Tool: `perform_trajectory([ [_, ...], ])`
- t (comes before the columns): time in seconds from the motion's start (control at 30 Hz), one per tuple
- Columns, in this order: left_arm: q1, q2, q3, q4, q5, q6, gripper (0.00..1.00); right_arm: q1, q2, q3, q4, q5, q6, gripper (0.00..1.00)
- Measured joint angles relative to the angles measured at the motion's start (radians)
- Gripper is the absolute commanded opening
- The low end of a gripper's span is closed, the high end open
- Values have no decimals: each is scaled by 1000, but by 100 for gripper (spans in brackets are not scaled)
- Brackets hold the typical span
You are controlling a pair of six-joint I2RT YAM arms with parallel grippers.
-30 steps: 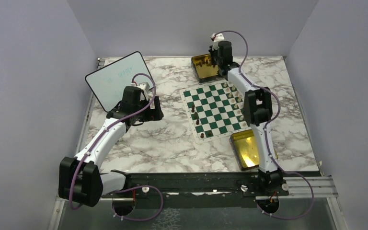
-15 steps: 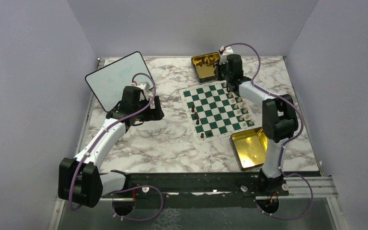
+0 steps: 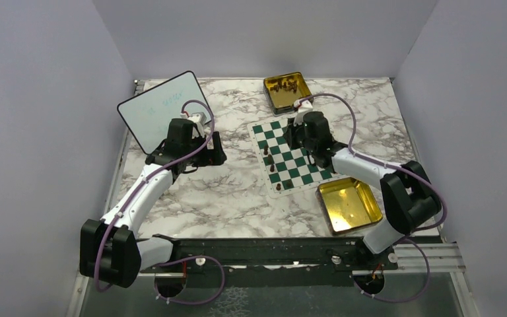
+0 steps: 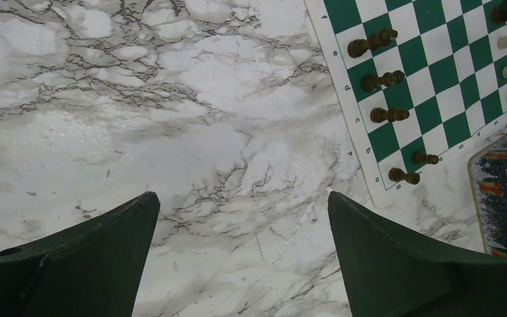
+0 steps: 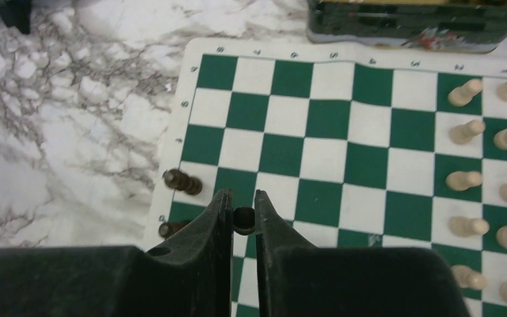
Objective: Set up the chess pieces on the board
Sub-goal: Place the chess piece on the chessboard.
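Next, I put the small dark chess piece down on the white square (image 3: 285, 176) beside the gap among the dark pieces with my right gripper.
The green and white board (image 3: 304, 173) lies right of the table's middle. Dark chess pieces (image 4: 381, 80) stand along its left edge, also seen in the top view (image 3: 272, 165). Cream chess pieces (image 5: 465, 92) line its right side. My right gripper (image 5: 243, 198) hangs high over the board's left part (image 3: 292, 137), shut on a small dark chess piece (image 5: 243, 221) pinched between its tips. My left gripper (image 4: 243, 201) is open over bare marble left of the board (image 3: 214, 150), with nothing between its fingers (image 4: 105, 251).
A gold tin (image 3: 285, 89) with dark pieces in it stands behind the board. A second gold tin (image 3: 348, 203) sits at the board's near right corner. A whiteboard (image 3: 158, 105) lies at the far left, behind the left arm.
My right arm has swung back from the far gold tin and come over the board's left part, still shut. The left arm has not moved.
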Motion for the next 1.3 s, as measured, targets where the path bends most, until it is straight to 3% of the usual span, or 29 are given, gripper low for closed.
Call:
perform_trajectory([
  [0.53, 0, -1, 0, 1, 0, 0, 99, 134, -155, -309, 50, 95, 82, 11],
  [1.3, 0, -1, 0, 1, 3, 0, 99, 193, -113, -346, 108, 96, 117, 13],
])
